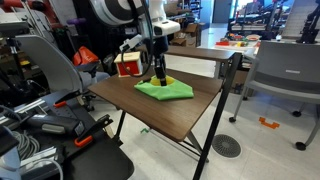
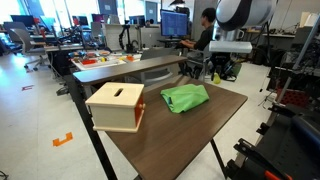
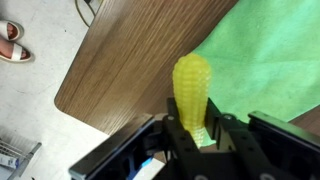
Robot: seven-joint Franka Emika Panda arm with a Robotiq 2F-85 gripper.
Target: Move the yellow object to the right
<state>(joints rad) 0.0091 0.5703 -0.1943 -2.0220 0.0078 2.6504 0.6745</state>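
Next, I release the yellow object on the bare wood [image 1: 173, 112] between the green cloth and the table's near corner.
The yellow object [image 3: 193, 85] is a small, bumpy, corn-like oval. In the wrist view it stands between my gripper's [image 3: 196, 135] two dark fingers, which are shut on its lower end. It is over the edge of the folded green cloth [image 3: 265, 60], next to bare wood. In an exterior view the gripper [image 1: 159, 72] points down at the far side of the green cloth [image 1: 165, 90], with a bit of the yellow object [image 1: 166, 79] showing at its tip. I cannot tell whether the object touches the cloth.
The brown wooden table [image 1: 175, 115] also holds a pale box with some red on it, seen too in the other exterior view [image 2: 115, 106] beside the cloth [image 2: 185, 97]. The table's edge and corner [image 3: 70, 100] lie close to the gripper. Chairs and desks surround the table.
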